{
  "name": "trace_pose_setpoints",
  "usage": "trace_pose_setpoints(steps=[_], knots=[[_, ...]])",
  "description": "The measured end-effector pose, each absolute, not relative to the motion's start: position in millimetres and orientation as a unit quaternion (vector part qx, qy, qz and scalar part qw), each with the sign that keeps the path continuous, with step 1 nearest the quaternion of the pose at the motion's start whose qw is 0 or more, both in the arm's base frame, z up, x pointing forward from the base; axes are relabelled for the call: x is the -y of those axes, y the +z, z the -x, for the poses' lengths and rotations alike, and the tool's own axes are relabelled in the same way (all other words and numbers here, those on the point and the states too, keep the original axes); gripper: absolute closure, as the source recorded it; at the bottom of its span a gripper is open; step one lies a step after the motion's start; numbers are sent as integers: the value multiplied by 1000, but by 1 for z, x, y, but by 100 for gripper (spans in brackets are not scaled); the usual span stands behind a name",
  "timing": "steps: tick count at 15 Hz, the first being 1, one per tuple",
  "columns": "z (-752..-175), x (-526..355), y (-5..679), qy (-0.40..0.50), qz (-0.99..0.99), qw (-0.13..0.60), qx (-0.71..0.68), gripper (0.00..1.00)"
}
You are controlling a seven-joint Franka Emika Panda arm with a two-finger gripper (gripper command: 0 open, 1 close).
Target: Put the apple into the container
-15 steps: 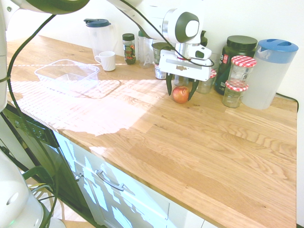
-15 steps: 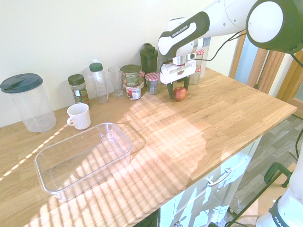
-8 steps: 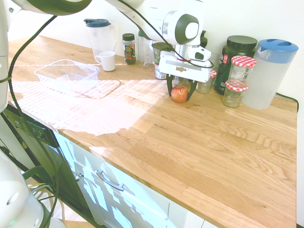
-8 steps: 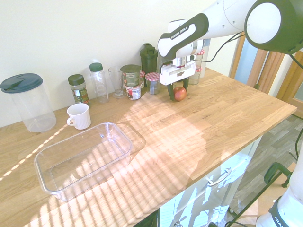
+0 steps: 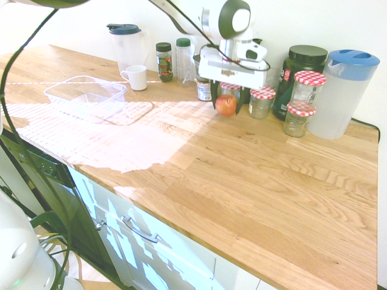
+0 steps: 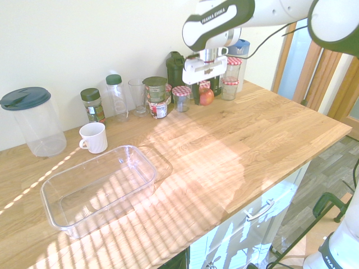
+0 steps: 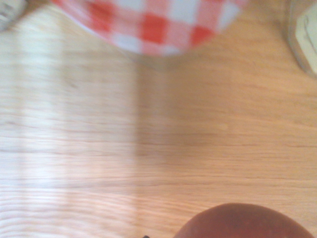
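Observation:
The robot's gripper needs to release the apple near the middle of the clear container's bottom [image 5: 89,98], in front of the pitcher and mug.
The small red apple [image 5: 226,105] [image 6: 206,97] hangs a little above the wooden counter, in front of the row of jars, with my gripper [image 5: 227,107] [image 6: 205,96] shut on it. In the wrist view the apple [image 7: 245,221] shows as a dark red dome over the wood. The container [image 5: 86,96] [image 6: 99,188], a shallow clear plastic tray, lies far off toward the other end of the counter with nothing in it.
Glass jars with red-checked lids [image 5: 309,87] [image 6: 180,97], a dark green canister [image 5: 304,63] and a blue-lidded pitcher [image 5: 343,90] stand close behind the apple. A white mug [image 5: 136,77] [image 6: 93,137], spice bottles, a glass and a second pitcher [image 6: 32,120] line the wall near the tray.
The fingers closed on the apple on the counter. The gripper then rose with it and shifted slightly toward the jars.

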State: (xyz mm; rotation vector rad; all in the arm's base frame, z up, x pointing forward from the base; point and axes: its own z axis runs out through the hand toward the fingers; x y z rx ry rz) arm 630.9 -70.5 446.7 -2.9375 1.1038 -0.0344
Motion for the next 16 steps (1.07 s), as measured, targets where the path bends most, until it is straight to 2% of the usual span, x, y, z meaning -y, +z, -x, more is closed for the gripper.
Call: trace_pose_setpoints(steps=[2, 5, 9, 11, 16], knots=[[-623, 1, 484, -27, 948, 15, -318, 100], [-596, -125, 486, -24, 963, 17, -268, 100], [-504, -267, 480, -13, 978, 14, -206, 100], [-472, -305, 469, -16, 981, 24, -192, 100], [-479, -329, 386, -10, 981, 43, -189, 100]])
